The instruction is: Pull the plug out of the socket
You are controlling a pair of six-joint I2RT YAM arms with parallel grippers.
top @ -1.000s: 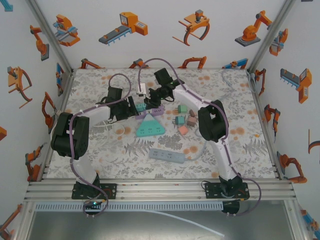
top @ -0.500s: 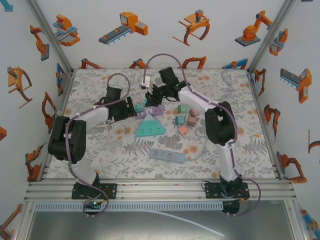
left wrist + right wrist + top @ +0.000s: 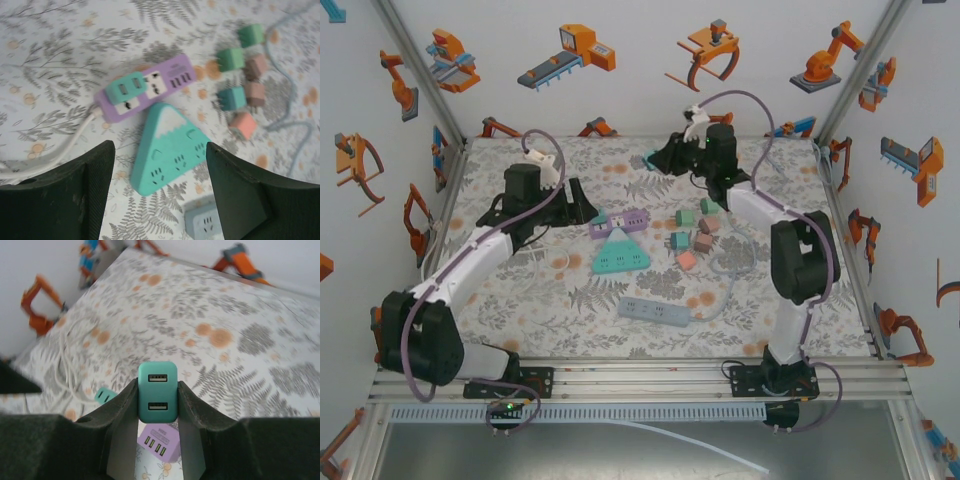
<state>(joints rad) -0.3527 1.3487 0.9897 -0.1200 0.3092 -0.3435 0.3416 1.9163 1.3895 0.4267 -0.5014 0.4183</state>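
I need to use my right gripper to place the second teal plug behind the green plug nearest the purple strip (image 3: pixel 687 200).
A purple socket strip (image 3: pixel 625 217) lies mid-table with one teal plug (image 3: pixel 125 88) still seated at its left end. My right gripper (image 3: pixel 157 386) is shut on a second teal plug (image 3: pixel 158 373), a two-port charger block. It holds this plug in the air near the back of the table (image 3: pixel 651 160), well clear of the strip (image 3: pixel 161 442) below. My left gripper (image 3: pixel 160 150) hovers open above the strip (image 3: pixel 165 82) and a teal triangular socket (image 3: pixel 170 147); its fingers touch nothing. From above, the left gripper (image 3: pixel 582 207) sits just left of the strip.
A grey-blue power strip (image 3: pixel 655 312) lies toward the front. Several loose green, pink and teal plugs (image 3: pixel 695 233) cluster right of the purple strip, beside a grey cable (image 3: pixel 732 262). A white cord (image 3: pixel 60 157) runs left from the strip.
The right gripper has pulled the teal plug off the purple strip and carried it up toward the back. The left gripper has moved up, away from the strip.
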